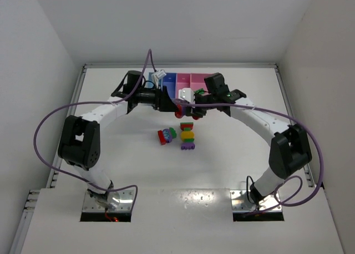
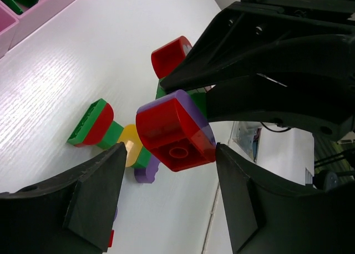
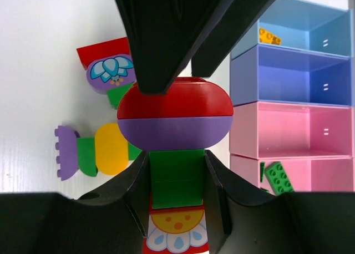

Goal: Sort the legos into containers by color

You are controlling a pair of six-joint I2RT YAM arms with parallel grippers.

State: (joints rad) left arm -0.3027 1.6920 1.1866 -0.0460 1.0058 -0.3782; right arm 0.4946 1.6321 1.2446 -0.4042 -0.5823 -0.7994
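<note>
I need to release the green brick, now above the table near the containers, with my right gripper beside the red-green-yellow-purple clump, on the table before the second pink bin [image 1: 215,128].
My right gripper [image 3: 176,159] is shut on a clump of legos [image 3: 175,179], its fingers pinching the green brick. The clump's purple [image 3: 175,133] and red rounded bricks [image 3: 175,101] stick out past the fingertips, above the table near the containers [image 1: 186,81]. My left gripper [image 2: 171,154] meets it from the other side. Its jaws straddle the red rounded brick [image 2: 175,132], with a slim gap at one finger. Two more clumps lie on the table: a red-purple-green one [image 1: 166,135] and a red-green-yellow-purple one [image 1: 187,137].
The bins stand in a row: light blue [image 3: 299,26] holding a yellow brick [image 3: 269,36], periwinkle [image 3: 288,76], pink [image 3: 288,129], and a second pink one [image 3: 321,179] holding a green brick [image 3: 282,177]. Purple cables loop off both arms.
</note>
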